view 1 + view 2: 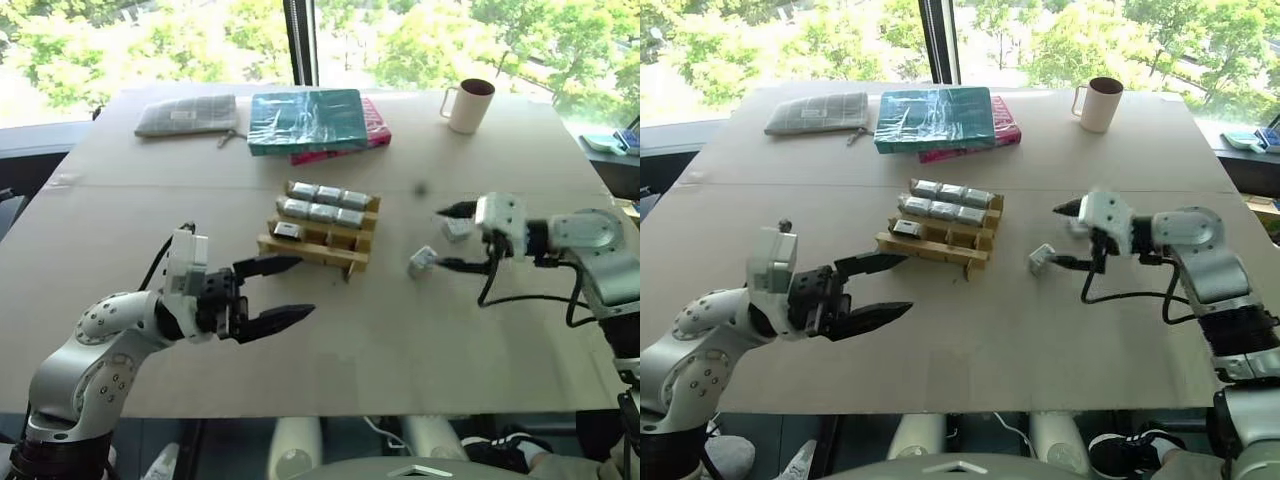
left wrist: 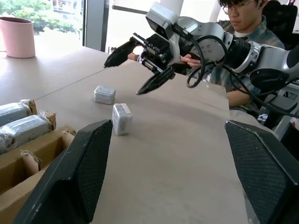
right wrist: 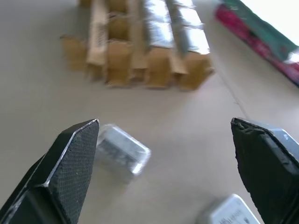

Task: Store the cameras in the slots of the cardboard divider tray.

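Note:
The loose camera lies farther from the cardboard divider tray. My right gripper needs to close on the sides of the flat camera (image 1: pixel 457 229) (image 3: pixel 231 213).
The cardboard divider tray (image 1: pixel 362 243) sits mid-table. Its back and middle rows each hold three silver cameras (image 1: pixel 323 212), and one more camera (image 1: pixel 287 231) lies in the front row's left slot. Two loose cameras lie to the tray's right: one (image 1: pixel 422 261) on its side and one (image 1: pixel 458 229) flat. My right gripper (image 1: pixel 450 238) hangs open well above the table and the loose cameras, holding nothing. My left gripper (image 1: pixel 300 287) is open and empty in front of the tray, pointing right.
At the far edge stand a pale mug (image 1: pixel 470 104), a teal plastic-wrapped book (image 1: pixel 305 120) on a pink one (image 1: pixel 377 135), and a grey pouch (image 1: pixel 187 115). A person (image 2: pixel 240 21) sits beyond the table's right side. Bare tabletop (image 1: pixel 400 340) spreads in front.

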Available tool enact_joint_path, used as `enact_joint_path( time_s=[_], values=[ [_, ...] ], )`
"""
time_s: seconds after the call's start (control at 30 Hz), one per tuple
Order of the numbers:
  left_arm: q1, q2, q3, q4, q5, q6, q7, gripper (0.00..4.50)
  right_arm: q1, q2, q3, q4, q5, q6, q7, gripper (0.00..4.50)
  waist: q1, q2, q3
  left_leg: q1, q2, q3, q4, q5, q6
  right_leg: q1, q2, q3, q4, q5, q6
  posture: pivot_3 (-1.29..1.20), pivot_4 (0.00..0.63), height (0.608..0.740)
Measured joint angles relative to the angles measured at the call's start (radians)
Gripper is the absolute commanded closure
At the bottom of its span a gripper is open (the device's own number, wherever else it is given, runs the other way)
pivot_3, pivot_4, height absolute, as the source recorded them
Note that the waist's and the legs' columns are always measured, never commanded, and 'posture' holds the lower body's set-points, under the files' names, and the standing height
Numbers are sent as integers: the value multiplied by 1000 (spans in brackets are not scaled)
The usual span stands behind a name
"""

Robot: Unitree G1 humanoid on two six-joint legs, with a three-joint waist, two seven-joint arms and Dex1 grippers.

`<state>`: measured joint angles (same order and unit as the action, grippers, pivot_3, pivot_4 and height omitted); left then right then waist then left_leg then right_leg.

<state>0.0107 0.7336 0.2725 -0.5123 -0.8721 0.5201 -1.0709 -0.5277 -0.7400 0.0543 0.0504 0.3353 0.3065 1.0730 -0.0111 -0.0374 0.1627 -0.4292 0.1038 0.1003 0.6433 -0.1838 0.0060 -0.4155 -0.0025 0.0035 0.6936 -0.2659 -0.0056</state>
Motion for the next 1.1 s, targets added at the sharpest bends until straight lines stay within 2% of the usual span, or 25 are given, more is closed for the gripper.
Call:
enact_joint_path(
  time_s=[0.33, 0.43, 0.7, 0.8, 0.83, 0.87, 0.93, 1.1],
  values=[
    [-109, 0, -34, -49, -56, 82, 132, 519, 23, 156, -80, -7, -14, 324, -392, 0, -2, 0, 0, -1, -2, 4, -4, 0, 0, -4, 2, 9, 0, 0, 1, 0, 150, 740],
    [-131, 0, -46, -49, -65, 96, 155, 519, 33, 190, -94, -5, -18, 380, -464, 0, -2, 0, 0, -1, -2, 5, -5, 0, 0, -4, 2, 9, 0, 0, 1, 0, 150, 740],
    [-173, 2, -49, -50, -77, 124, 183, 519, 42, 244, -93, 55, -29, 413, -532, 0, -3, 0, 0, -1, -2, 6, -6, 0, 0, -5, 2, 10, -1, -1, 2, 0, 150, 740],
    [-183, 2, -51, -50, -80, 130, 189, 408, 41, 263, -92, 100, -47, 389, -544, 732, -3, 0, 0, -1, -2, 6, -6, 0, 0, -5, 2, 10, -1, 0, 2, 0, 150, 740],
    [-184, 2, -51, -50, -82, 131, 194, 408, 34, 269, -92, 119, -55, 373, -550, 1328, -4, 0, 0, -1, -2, 6, -6, 0, 0, -5, 2, 10, -1, 0, 2, 0, 150, 740],
    [-185, 2, -51, -50, -84, 133, 195, 408, 28, 272, -92, 131, -59, 361, -554, 1635, -4, 0, 0, -1, -2, 6, -6, 0, 0, -6, 2, 11, -1, 0, 3, 0, 150, 740],
    [-185, 2, -52, -53, -84, 133, 195, 408, 20, 276, -91, 158, -69, 334, -554, 2575, -5, 0, 0, -1, -2, 6, -6, 0, 0, -6, 2, 11, -1, 0, 3, 0, 150, 740],
    [-185, -2, -52, -55, -97, 176, 267, 408, 26, 266, -91, 146, -92, 266, -538, 2604, -4, 0, 0, -2, -2, 6, -7, 0, 0, -7, 2, 12, -1, -1, 3, 0, 150, 740]
  ],
)
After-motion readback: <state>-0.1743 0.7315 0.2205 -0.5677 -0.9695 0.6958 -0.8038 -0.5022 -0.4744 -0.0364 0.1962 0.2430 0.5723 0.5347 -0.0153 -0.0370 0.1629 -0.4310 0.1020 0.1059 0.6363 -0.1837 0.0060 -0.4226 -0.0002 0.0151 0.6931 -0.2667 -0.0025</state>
